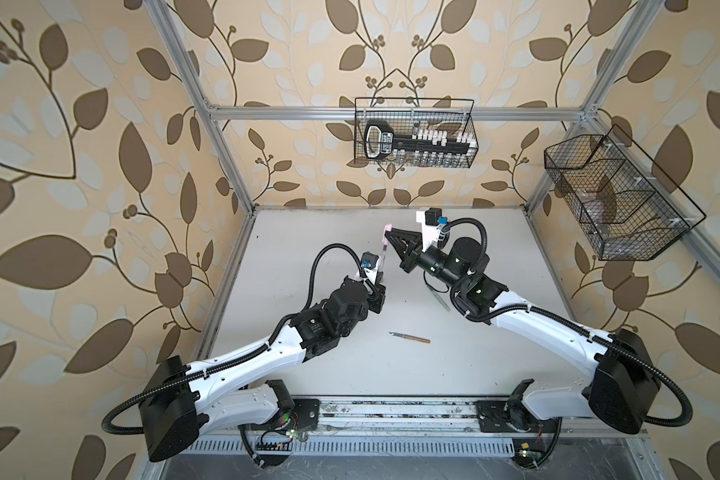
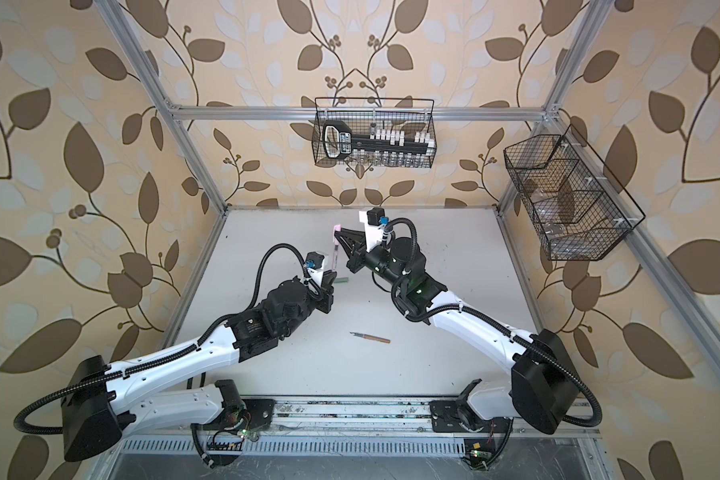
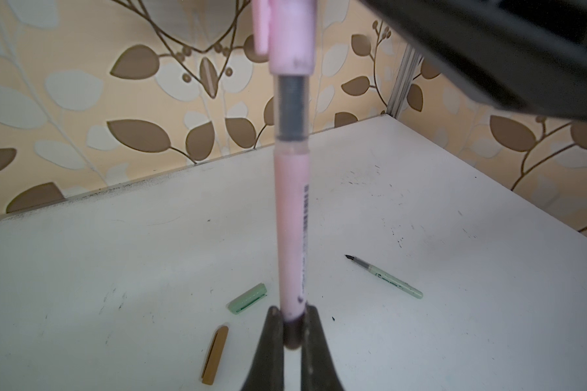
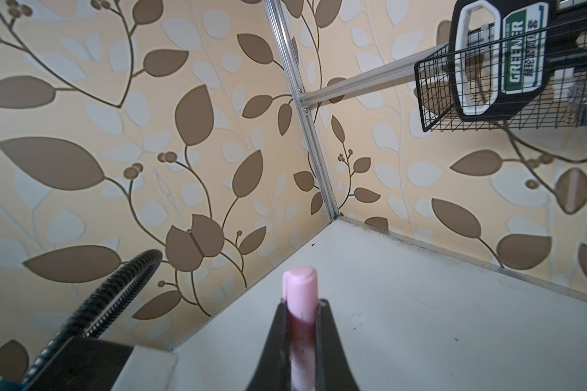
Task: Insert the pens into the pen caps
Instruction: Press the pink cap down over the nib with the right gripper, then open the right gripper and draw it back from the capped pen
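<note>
The pink cap is held near its closed end in my right gripper, so I should open that gripper and grip lower, by the cap's opening [image 3: 292,67], before my left gripper opens.
In the left wrist view my left gripper [image 3: 292,325] is shut on the rear end of the pink pen [image 3: 290,220], which stands upright above the table. My right gripper [image 4: 301,311] is shut on the pink cap [image 4: 300,294]. The pen's tip is inside that pink cap [image 3: 290,34], and the dark grip section below it still shows. In both top views the pink pen [image 1: 383,257] [image 2: 334,259] and pink cap [image 1: 388,232] [image 2: 336,232] meet mid-air at centre back. The tan pen [image 1: 410,337] lies on the table. On the table too are the green pen [image 3: 385,277], green cap [image 3: 248,298] and tan cap [image 3: 215,353].
A wire basket [image 1: 414,133] with a black tool hangs on the back rail. Another wire basket [image 1: 616,199] hangs on the right wall. Aluminium posts stand at the white table's [image 1: 308,249] back corners. The arm bases sit along the front rail.
</note>
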Action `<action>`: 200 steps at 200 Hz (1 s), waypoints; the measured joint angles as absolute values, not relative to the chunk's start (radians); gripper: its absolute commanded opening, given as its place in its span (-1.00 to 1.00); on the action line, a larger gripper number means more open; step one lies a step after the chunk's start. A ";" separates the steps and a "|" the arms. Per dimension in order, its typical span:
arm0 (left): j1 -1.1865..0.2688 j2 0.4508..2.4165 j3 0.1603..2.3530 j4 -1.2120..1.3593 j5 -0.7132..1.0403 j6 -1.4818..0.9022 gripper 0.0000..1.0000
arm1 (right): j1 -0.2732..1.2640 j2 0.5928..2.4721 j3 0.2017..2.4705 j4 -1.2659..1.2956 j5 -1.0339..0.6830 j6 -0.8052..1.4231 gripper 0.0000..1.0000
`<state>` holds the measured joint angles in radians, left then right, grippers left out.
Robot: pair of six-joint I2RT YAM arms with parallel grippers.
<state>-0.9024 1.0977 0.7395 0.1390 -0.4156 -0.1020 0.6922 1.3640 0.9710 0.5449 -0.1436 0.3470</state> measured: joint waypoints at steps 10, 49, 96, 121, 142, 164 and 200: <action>-0.902 1.098 0.739 0.139 -0.412 -0.102 -1.00 | 0.694 1.361 0.966 0.546 -0.139 0.347 -1.00; -0.902 1.098 0.749 0.127 -0.400 -0.095 -1.00 | 0.694 1.348 0.947 0.561 -0.134 0.347 -1.00; -0.896 1.102 0.780 0.122 -0.391 -0.070 -1.00 | 0.700 1.322 0.934 0.569 -0.126 0.344 -1.00; -0.895 1.106 0.809 0.119 -0.376 -0.057 -1.00 | 0.706 1.303 0.924 0.572 -0.123 0.337 -0.97; -0.890 1.108 0.819 0.117 -0.365 -0.050 -1.00 | 0.707 1.295 0.921 0.579 -0.123 0.332 -0.76; -0.889 1.114 0.825 0.112 -0.355 -0.044 -1.00 | 0.707 1.295 0.913 0.591 -0.116 0.329 -0.56; -0.882 1.117 0.863 0.117 -0.355 -0.039 -1.00 | 0.712 1.277 0.889 0.540 -0.115 0.324 -0.24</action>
<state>-0.8818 1.1168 0.8631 0.1169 -0.3553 -0.0395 0.7124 1.2766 0.8894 0.5396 -0.1154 0.3241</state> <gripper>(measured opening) 0.080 0.336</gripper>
